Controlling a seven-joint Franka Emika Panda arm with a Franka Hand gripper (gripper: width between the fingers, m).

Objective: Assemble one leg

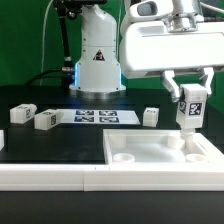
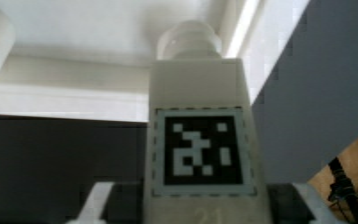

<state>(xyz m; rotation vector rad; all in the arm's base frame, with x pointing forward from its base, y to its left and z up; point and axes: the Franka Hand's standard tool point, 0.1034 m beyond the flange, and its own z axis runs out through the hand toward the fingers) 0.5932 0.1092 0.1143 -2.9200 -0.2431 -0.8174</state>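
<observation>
The robot's gripper will release the white leg, now held above the slab, upright in the slab's front corner socket (image 1: 196, 157) just below it.
My gripper (image 1: 190, 103) is shut on a white leg (image 1: 191, 108) with a black-and-white tag and holds it upright above the right part of the large flat white slab (image 1: 160, 150). In the wrist view the held leg (image 2: 201, 130) fills the middle, tag facing the camera, its threaded tip pointing toward the slab (image 2: 87, 95). A round corner socket (image 1: 196, 152) lies just below the leg in the exterior view. Three other legs lie on the black table: two at the exterior view's left (image 1: 21, 113) (image 1: 46, 120) and one near the middle (image 1: 150, 116).
The marker board (image 1: 100, 117) lies flat on the table in front of the robot base (image 1: 97, 65). The slab has another round socket at its left front corner (image 1: 124, 156). A white bar runs along the front.
</observation>
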